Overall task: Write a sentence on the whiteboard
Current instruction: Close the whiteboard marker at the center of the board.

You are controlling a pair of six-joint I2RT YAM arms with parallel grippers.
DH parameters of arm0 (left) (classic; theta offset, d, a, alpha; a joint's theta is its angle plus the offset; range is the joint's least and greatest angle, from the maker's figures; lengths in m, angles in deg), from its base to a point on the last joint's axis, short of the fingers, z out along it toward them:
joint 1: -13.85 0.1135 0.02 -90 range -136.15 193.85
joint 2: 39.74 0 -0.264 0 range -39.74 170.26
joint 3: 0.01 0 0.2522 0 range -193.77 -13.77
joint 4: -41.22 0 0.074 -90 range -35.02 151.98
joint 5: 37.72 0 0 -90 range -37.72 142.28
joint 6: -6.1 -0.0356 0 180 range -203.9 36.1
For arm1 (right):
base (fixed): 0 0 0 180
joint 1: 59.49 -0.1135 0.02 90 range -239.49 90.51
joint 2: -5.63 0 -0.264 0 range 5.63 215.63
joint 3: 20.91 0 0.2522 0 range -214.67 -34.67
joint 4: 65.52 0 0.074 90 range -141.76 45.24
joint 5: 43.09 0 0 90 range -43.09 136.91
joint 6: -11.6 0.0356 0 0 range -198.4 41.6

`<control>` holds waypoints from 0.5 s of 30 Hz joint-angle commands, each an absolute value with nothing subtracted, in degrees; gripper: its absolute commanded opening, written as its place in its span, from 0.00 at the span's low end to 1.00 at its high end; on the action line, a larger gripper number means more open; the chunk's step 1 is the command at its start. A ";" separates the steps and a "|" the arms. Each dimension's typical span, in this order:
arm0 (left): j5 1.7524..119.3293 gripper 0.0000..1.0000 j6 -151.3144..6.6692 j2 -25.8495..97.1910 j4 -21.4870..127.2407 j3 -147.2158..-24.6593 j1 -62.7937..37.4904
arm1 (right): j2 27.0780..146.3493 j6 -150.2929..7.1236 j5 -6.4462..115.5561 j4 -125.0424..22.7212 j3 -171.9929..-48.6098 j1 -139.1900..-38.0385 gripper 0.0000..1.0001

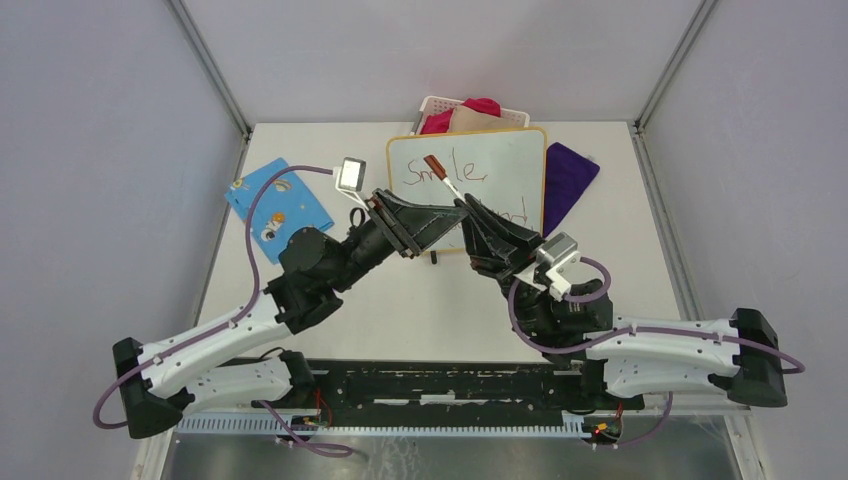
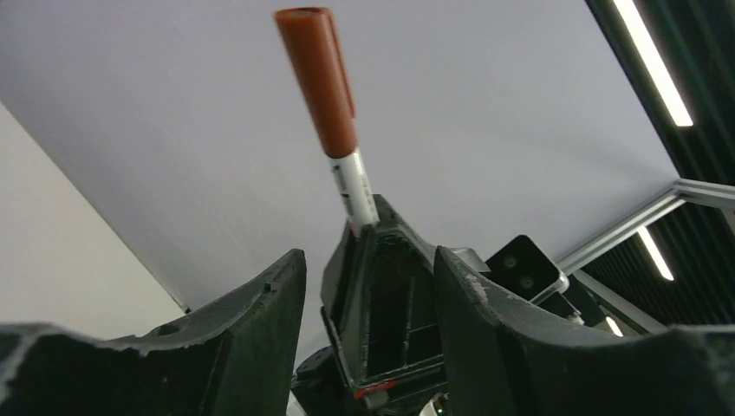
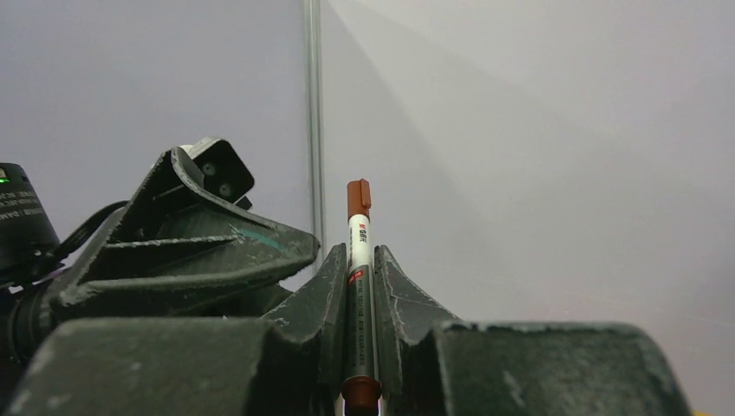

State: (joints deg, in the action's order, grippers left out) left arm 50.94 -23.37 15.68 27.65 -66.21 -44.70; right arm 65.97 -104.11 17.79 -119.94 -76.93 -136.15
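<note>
Next, I move my left gripper in and take the marker's body [image 2: 354, 185] below the cap before my right gripper opens, because the marker stands beyond the open fingertips of my left gripper.
The whiteboard [image 1: 512, 160] lies at the back middle of the table. The red sentence [image 1: 478, 171] reads "Smile," on top; the second line is mostly hidden behind the grippers. My right gripper [image 1: 466, 206] is shut on a white marker [image 1: 447, 180] whose red-brown cap [image 1: 433, 163] points up over the board. In the right wrist view the marker [image 3: 359, 251] stands upright between the shut fingers [image 3: 394, 295]. My left gripper [image 1: 455, 212] is open, and its jaws straddle the right gripper's tip. In the left wrist view the marker [image 2: 325, 95] rises above the left gripper [image 2: 368, 256].
A white basket [image 1: 432, 103] with pink and beige cloths stands behind the whiteboard. A purple cloth [image 1: 568, 172] lies to the board's right. A blue patterned board [image 1: 280, 200] lies at the left. Grey enclosure walls surround the table.
</note>
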 commanded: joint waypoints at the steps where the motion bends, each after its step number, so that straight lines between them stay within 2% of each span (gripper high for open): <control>1: 50.02 0.65 -28.18 14.34 32.65 -69.30 -44.86 | 63.71 -102.10 18.83 -118.85 -77.40 -136.05 0.00; 8: 46.03 0.66 -30.57 13.25 33.65 -70.88 -44.37 | 61.98 -100.31 20.98 -117.56 -76.37 -136.00 0.00; 15: 47.14 0.65 -32.67 13.62 34.37 -74.50 -42.68 | 61.63 -99.23 22.77 -117.15 -75.54 -136.06 0.00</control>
